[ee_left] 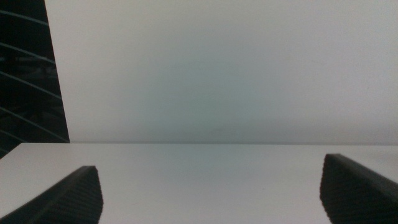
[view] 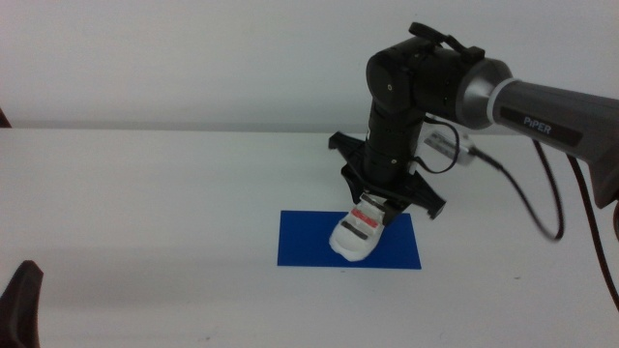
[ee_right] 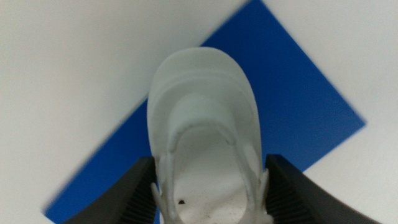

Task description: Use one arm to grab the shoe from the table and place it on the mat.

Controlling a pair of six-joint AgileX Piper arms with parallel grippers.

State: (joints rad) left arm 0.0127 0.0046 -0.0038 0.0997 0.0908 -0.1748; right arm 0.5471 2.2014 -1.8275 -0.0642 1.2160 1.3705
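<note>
Next, my right gripper lays the white shoe down flat across the middle of the blue mat (view: 360,243) (ee_right: 185,174), with the shoe's toe by the mat's near edge.
My right arm (view: 542,101) reaches in from the right, and its gripper (view: 379,203) is shut on the heel end of the white shoe (view: 358,232). The shoe has dark and red straps. It hangs tilted, toe down, over the middle of the blue mat (view: 300,242), and the toe is at or just above the mat. In the right wrist view the jaws of this gripper (ee_right: 210,160) press both sides of the shoe (ee_right: 202,99), with the mat (ee_right: 298,93) beneath. My left gripper (view: 21,300) waits at the bottom left, open and empty (ee_left: 210,167).
The white table (view: 145,193) stretches wide around the mat. A black cable (view: 527,208) loops down from the right arm over the table's right side. A pale wall stands behind the table's far edge.
</note>
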